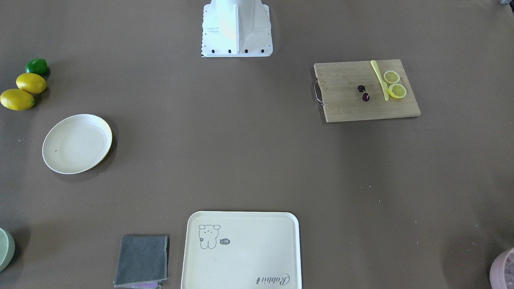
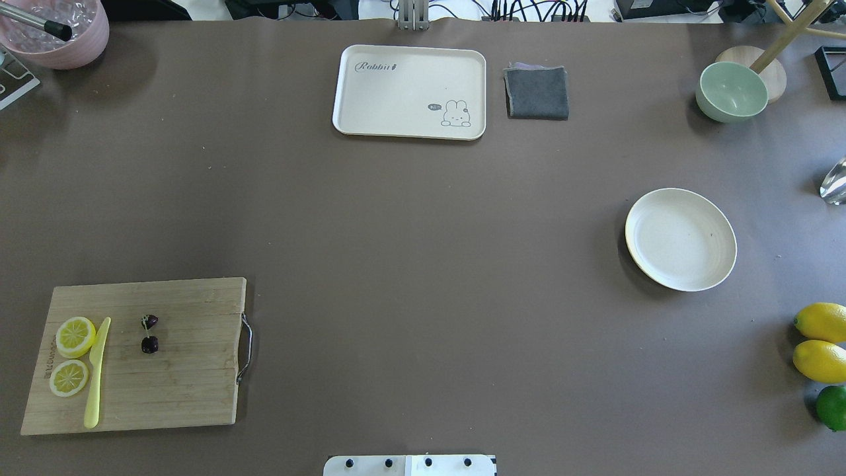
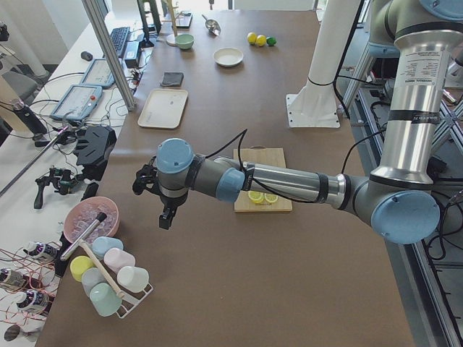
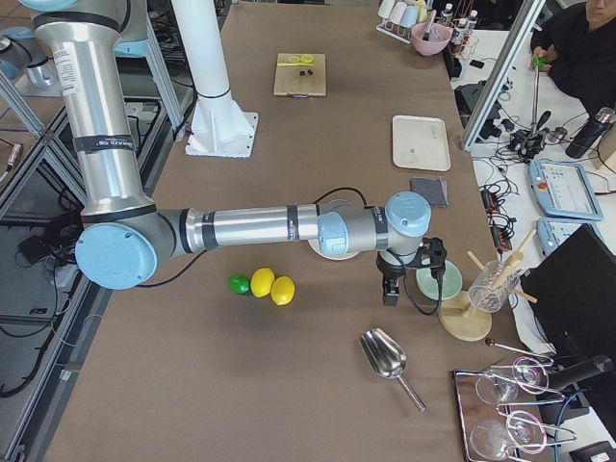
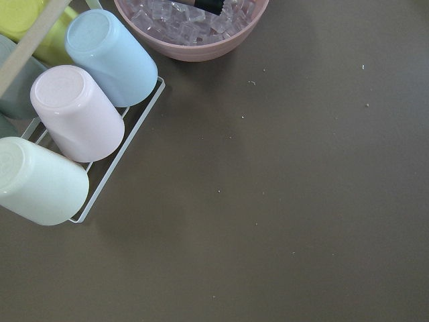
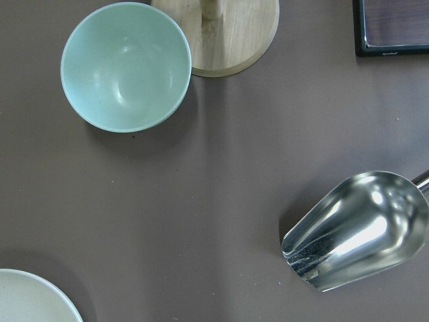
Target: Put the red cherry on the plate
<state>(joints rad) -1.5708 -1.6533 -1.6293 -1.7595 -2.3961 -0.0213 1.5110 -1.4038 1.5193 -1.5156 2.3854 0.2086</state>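
Observation:
My right gripper needs to grip the cream plate's rim [image 1: 43, 152] on the side that faces away from the wooden cutting board.
The red cherry [image 1: 363, 92] [image 2: 149, 334], two tiny dark fruits, lies on a wooden cutting board [image 1: 353, 108] on the robot's left side. Across the table on the robot's right sits the cream plate [image 1: 77, 143] [image 2: 681, 239], with nothing on it. My left gripper [image 3: 166, 219] hangs over the table end past the board, near a pink bowl; I cannot tell if it is open or shut. My right gripper [image 4: 391, 289] hangs just beyond the plate, by a green bowl; its state cannot be told either. The plate's rim [image 6: 27, 298] shows in the right wrist view.
Two lemon slices [image 2: 74, 336] and a yellow knife [image 2: 96, 373] share the board. A rabbit tray [image 2: 410, 92] and grey cloth [image 2: 537, 92] lie at the far edge. Lemons and a lime [image 2: 823, 344], a green bowl [image 2: 730, 91], a metal scoop [image 6: 358, 231], a cup rack [image 5: 74, 114] and an ice bowl [image 2: 56, 30] ring the table ends.

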